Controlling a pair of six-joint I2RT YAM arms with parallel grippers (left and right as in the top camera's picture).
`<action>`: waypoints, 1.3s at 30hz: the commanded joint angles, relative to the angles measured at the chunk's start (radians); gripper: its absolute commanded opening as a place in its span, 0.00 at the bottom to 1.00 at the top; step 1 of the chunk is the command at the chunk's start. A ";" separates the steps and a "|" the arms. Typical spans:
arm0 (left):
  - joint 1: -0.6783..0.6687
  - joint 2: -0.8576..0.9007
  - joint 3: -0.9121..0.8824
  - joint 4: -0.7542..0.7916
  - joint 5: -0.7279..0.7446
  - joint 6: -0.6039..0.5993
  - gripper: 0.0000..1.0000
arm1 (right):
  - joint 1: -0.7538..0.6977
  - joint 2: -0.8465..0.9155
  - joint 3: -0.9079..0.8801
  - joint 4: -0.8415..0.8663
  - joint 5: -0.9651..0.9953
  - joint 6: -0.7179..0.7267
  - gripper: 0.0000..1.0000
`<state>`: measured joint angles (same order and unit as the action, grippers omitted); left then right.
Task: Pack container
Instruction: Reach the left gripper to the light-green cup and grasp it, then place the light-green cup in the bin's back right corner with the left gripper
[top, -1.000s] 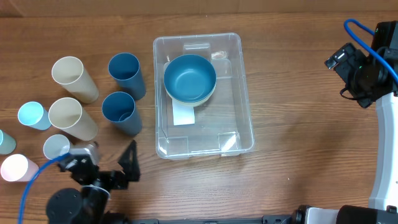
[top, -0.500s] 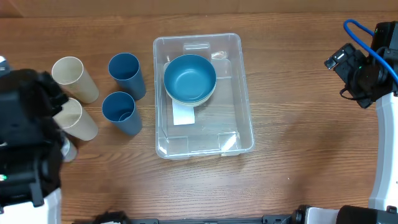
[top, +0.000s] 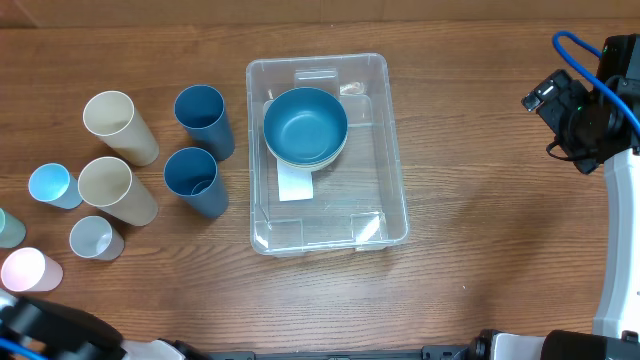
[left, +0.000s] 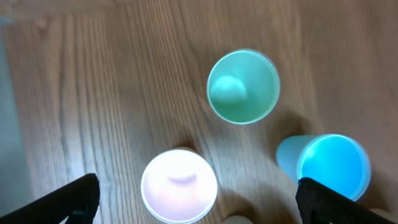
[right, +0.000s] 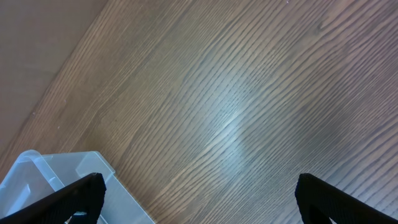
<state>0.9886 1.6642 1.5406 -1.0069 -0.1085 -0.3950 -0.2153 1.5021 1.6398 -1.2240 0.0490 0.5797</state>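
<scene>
The mint cup's rim (top: 5, 235) (left: 224, 117), beyond the pink cup, is the next place for my left gripper to go and close.
The clear container (top: 396, 190) stands mid-table with a blue bowl (top: 305, 125) nested on a pale bowl in its far half and a white label (top: 295, 186) on its bottom. My left gripper (left: 198, 202) is open, looking down on a pink cup (left: 179, 185) between its fingers, with a mint cup (left: 242, 87) and a light blue cup (left: 329, 168) beyond. My right gripper (right: 202, 199) is open and empty over bare wood, right of the container's corner (right: 56, 171).
Left of the container stand two dark blue cups (top: 203, 120) (top: 195, 182), two beige cups (top: 118, 125) (top: 115, 190), a light blue cup (top: 50, 185), a grey cup (top: 95, 238) and the pink cup (top: 28, 270). My right arm (top: 585, 115) sits at the right edge.
My left arm swung up over the left cups, covering them, then dropped back to the bottom left corner. The cups and the container stand as before. The right arm has not moved.
</scene>
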 joint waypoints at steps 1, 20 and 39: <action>0.072 0.105 0.013 0.049 0.157 0.073 0.99 | 0.000 -0.007 0.004 0.003 0.002 0.000 1.00; 0.091 0.402 0.048 0.308 0.317 0.191 0.04 | 0.000 -0.007 0.004 0.003 0.002 0.000 1.00; -1.150 0.050 0.616 -0.232 0.335 0.291 0.04 | 0.000 -0.007 0.004 0.003 0.002 0.000 1.00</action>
<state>0.0589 1.6608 2.1635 -1.2156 0.4389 -0.1524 -0.2153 1.5021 1.6398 -1.2240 0.0486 0.5789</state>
